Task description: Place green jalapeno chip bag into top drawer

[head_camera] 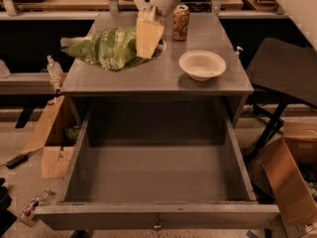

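My gripper is to let go of the green jalapeno chip bag in the back part of the open top drawer [174, 126].
The green jalapeno chip bag [106, 48] hangs over the left rear part of the grey cabinet top [163, 81]. My gripper [150, 46] comes down from the top edge of the view, and its pale finger [147, 33] is pressed on the bag's right end, shut on it. The other finger is hidden behind the bag. The top drawer [237, 157] is pulled wide open below the cabinet top, towards the front of the view. Its inside holds nothing, and a small knob [157, 226] shows on its front panel.
A tan drink can [181, 22] stands at the back of the cabinet top, right of the gripper. A white bowl [202, 65] sits right of centre. Cardboard boxes lie on the floor at left [49, 145] and right [290, 177]. A dark stand [285, 68] is at right.
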Available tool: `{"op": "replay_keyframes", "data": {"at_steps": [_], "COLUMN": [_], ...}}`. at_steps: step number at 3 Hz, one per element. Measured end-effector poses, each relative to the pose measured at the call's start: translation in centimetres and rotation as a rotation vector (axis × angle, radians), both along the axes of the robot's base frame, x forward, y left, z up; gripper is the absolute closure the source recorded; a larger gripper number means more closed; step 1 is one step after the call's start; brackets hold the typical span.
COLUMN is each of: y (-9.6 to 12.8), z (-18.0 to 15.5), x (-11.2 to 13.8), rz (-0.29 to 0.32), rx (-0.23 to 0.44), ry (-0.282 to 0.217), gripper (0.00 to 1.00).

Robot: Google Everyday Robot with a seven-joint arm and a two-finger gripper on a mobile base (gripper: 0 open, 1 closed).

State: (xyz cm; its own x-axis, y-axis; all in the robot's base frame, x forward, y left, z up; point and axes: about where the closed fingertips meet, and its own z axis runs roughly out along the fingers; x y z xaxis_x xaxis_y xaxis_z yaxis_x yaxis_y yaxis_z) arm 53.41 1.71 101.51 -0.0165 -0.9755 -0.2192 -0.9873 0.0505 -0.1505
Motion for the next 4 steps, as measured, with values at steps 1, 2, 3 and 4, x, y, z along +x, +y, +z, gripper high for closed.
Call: {"op": "replay_keyframes", "data": {"at_steps": [1, 2, 3, 4], "y": [-2.4, -5.4, -7.7, -10.5], "z": [-2.4, -6.1, -11.6, -19.5], "x": [-5.7, -9.5, -11.7, -12.9], "rz": [-0.082, -0.121, -0.131, -0.121], "rx": [0.02, 0.002, 0.0, -0.023], "ry": [0.103, 0.139, 0.175, 0.276], "gripper": [1.0, 1.0, 1.0, 1.0]}}
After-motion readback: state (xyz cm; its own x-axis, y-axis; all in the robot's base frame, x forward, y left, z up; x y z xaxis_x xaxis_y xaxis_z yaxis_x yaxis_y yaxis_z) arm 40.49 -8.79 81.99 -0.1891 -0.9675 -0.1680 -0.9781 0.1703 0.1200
